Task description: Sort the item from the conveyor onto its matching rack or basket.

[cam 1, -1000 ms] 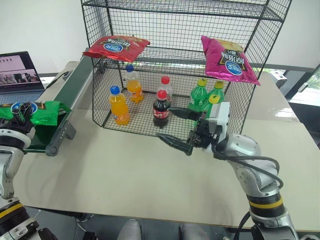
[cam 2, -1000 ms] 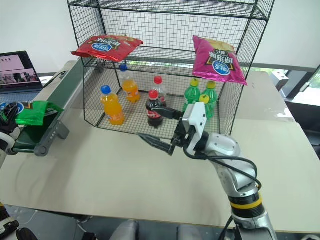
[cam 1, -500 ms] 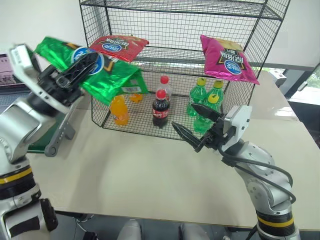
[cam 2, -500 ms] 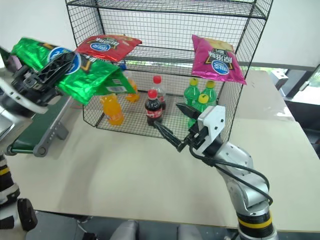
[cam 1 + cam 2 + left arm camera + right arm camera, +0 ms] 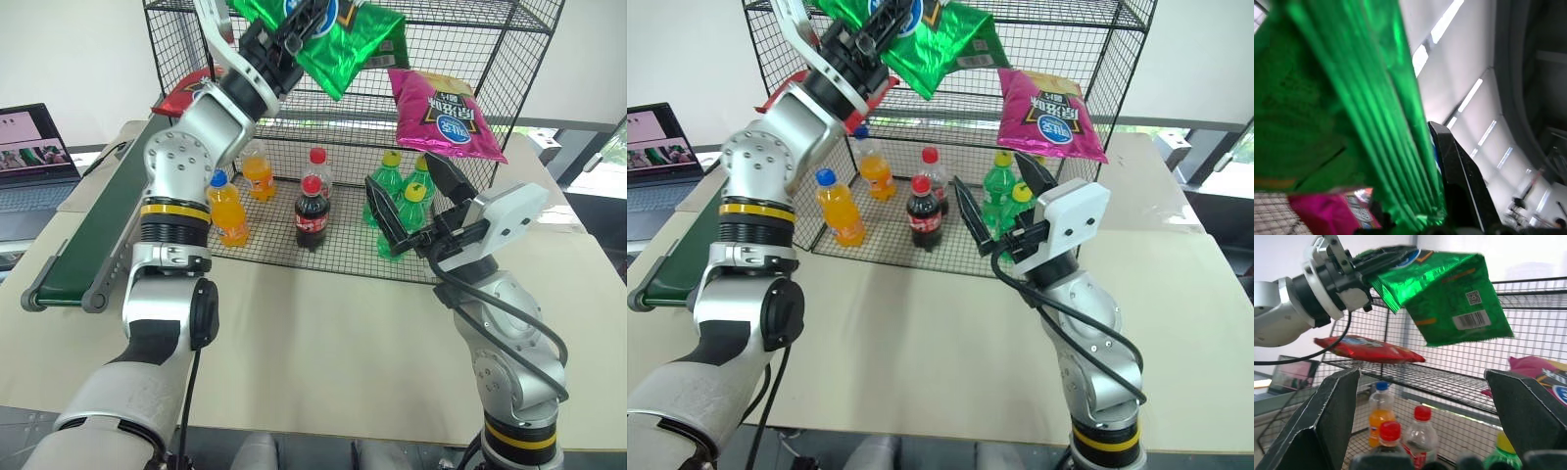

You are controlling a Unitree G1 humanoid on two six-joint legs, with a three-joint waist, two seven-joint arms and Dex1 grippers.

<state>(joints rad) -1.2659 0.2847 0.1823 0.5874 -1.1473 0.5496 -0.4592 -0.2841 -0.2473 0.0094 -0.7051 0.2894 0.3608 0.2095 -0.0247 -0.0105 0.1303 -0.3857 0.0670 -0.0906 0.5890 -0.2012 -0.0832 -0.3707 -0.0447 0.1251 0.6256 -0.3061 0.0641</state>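
Next, I release the green crisp bag from my left gripper on the middle shelf point(image 5: 332, 117), between the red and pink bags.
The item, a shiny green crisp bag point(image 5: 348, 44) with a blue oval logo, hangs high in front of the rack's point(image 5: 519, 39) upper tiers. My left gripper point(image 5: 292, 20) is shut on its upper end. In the left wrist view the green bag point(image 5: 1327, 122) lies against a black finger point(image 5: 1459, 181). The right gripper point(image 5: 411, 201) stands open and holds nothing, lower down in front of the green bottles point(image 5: 392, 191). From the right wrist the bag point(image 5: 1449, 293) shows above a shelf. The conveyor point(image 5: 93, 230) runs along the table's left side with a bare belt.
A red bag point(image 5: 181, 93) and a pink bag point(image 5: 446, 117) lie on the rack's middle shelf. Orange bottles point(image 5: 227, 211), cola bottles point(image 5: 311, 211) and the green bottles stand on the bottom tier. A laptop point(image 5: 34, 147) sits far left. The beige table point(image 5: 323, 333) stretches in front.
The left arm has swung up and to the right, carrying the green bag from the conveyor end to the rack's top. The right gripper rose a little and tilted upward.
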